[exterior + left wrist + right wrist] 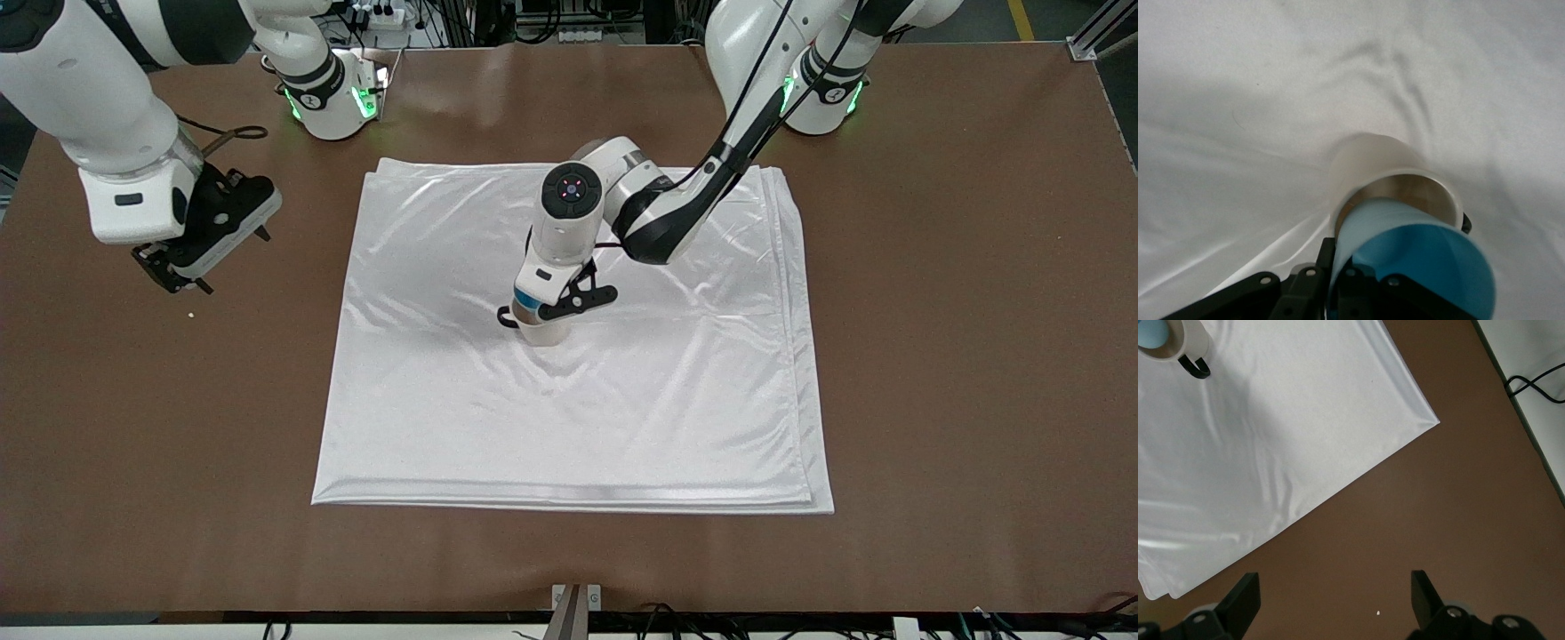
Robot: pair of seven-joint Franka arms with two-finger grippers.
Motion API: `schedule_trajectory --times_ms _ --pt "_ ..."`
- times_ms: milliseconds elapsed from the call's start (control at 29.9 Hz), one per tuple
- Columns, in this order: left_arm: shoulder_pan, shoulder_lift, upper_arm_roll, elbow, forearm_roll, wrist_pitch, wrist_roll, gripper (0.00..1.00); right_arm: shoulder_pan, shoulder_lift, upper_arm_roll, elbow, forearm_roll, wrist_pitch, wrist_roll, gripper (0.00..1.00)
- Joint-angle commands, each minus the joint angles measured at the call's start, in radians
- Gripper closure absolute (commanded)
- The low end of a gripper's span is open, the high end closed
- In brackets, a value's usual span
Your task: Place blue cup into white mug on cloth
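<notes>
My left gripper will release the blue cup deep inside the white mug [545,326] [1397,195] that stands near the middle of the cloth.
The white mug [544,334] stands near the middle of the cloth [622,418], its black handle toward the right arm's end. My left gripper [547,307] is directly over it, shut on the wall of the blue cup [528,300]. In the left wrist view the blue cup [1425,267] sits tilted with its lower part inside the mug [1371,167], and my left gripper [1338,267] pinches its rim. My right gripper [173,276] is open and empty over bare table off the cloth. Its wrist view shows the mug [1195,343], the cup [1151,332] and the cloth [1271,440].
The brown table [960,356] surrounds the cloth on all sides. A tiny white speck [190,314] lies on the table below my right gripper [1335,587]. The arm bases stand along the table's edge farthest from the front camera.
</notes>
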Motion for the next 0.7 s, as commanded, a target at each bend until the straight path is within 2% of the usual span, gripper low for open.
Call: schedule_trajectory --times_ms 0,334,668 --pt "-0.012 0.002 0.022 0.006 0.034 0.009 -0.025 1.0 -0.037 -0.022 0.007 -0.021 0.044 -0.004 -0.011 0.0" --pt "-0.003 0.004 0.027 0.007 0.041 0.036 -0.024 1.0 -0.074 -0.016 0.007 0.024 0.068 -0.048 0.022 0.0" --pt "-0.01 0.021 0.052 0.006 0.042 0.061 -0.018 1.0 -0.076 -0.009 0.007 0.073 0.068 -0.064 0.378 0.0"
